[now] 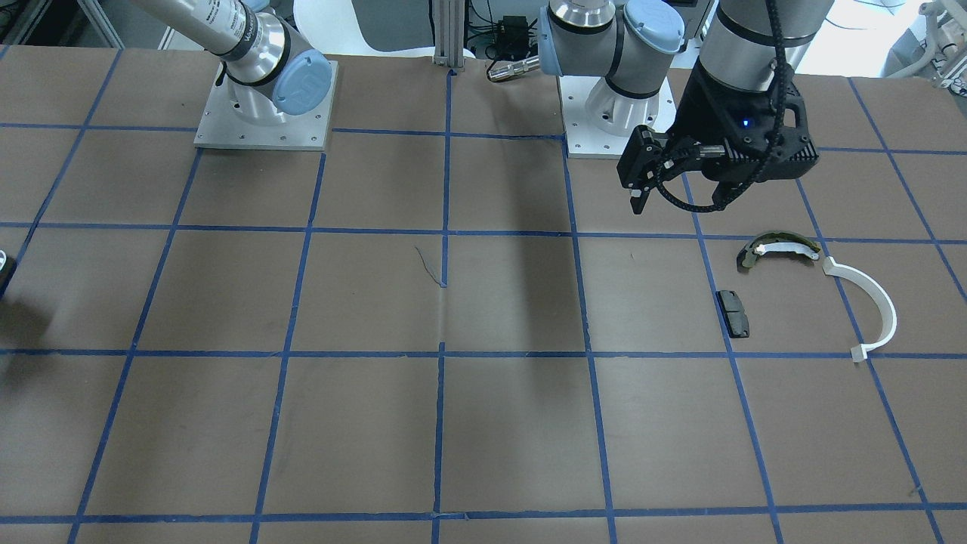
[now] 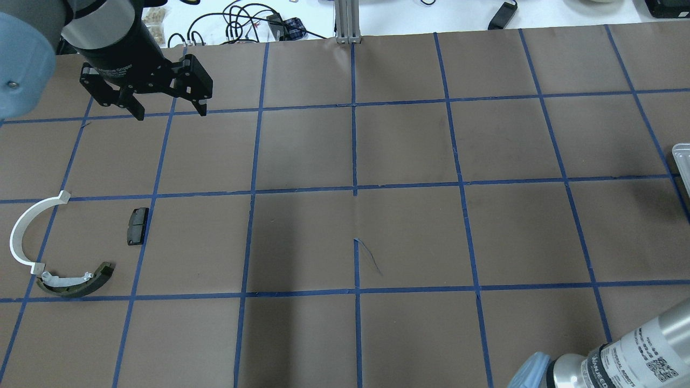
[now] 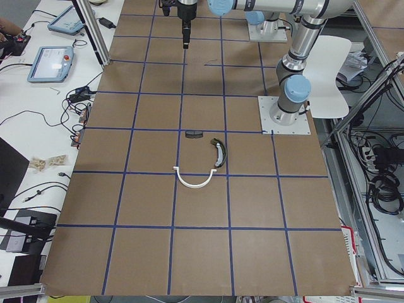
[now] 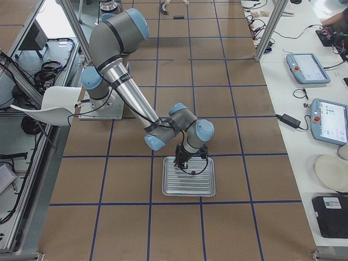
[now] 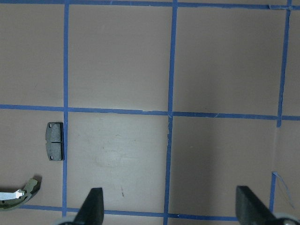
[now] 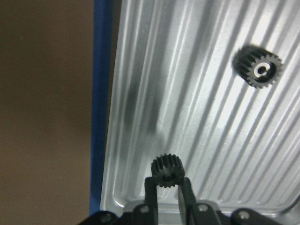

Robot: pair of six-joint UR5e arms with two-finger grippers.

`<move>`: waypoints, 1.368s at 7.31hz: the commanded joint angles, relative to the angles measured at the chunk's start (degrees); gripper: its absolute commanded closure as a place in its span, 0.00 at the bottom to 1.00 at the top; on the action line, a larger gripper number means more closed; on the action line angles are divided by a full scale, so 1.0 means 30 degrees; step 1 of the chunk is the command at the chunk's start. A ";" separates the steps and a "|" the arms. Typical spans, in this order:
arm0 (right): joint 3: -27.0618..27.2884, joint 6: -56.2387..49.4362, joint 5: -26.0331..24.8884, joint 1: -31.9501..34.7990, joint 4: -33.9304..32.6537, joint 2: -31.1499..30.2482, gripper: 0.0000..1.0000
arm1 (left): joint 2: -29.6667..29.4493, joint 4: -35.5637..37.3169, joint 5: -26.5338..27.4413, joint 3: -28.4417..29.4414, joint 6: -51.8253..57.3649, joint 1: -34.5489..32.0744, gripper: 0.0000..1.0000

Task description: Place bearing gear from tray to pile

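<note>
Next, my right gripper sets the black bearing gear down on the brown table (image 1: 481,308) next to the gap in the blue tape.
My right gripper (image 6: 165,185) is shut on a small black bearing gear (image 6: 165,169) over the near corner of the ribbed metal tray (image 6: 197,93); I cannot tell if the gear is clear of the tray floor. A second black gear (image 6: 259,66) lies further in on the tray. In the exterior right view the right gripper (image 4: 182,163) is over the tray (image 4: 174,187). The pile lies at the table's left: a white half-ring (image 2: 29,231), an olive-and-white shoe (image 2: 75,283) and a black pad (image 2: 137,226). My left gripper (image 2: 167,110) hangs open and empty beyond the pile.
The brown table has a blue tape grid (image 2: 354,188). Only the tray's edge (image 2: 682,161) shows at the right of the overhead view. The arm bases (image 1: 264,113) stand at the robot's side. The pad (image 5: 55,140) and the shoe's tip (image 5: 18,193) show in the left wrist view.
</note>
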 commanded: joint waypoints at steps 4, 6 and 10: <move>0.0219 0.5530 0.3294 0.3317 0.3173 -0.3028 1.00 | 0.0122 0.0010 -0.0029 -0.0175 0.0023 0.0088 0.00; 0.0220 1.1761 0.5366 0.7356 0.5016 -0.4107 1.00 | 0.0153 -0.0019 -0.0029 -0.0205 0.0023 0.0089 0.00; 0.0278 2.5154 0.9854 1.6321 0.4997 -0.3910 1.00 | 0.0153 0.0010 -0.0088 -0.0205 0.0023 0.0089 0.00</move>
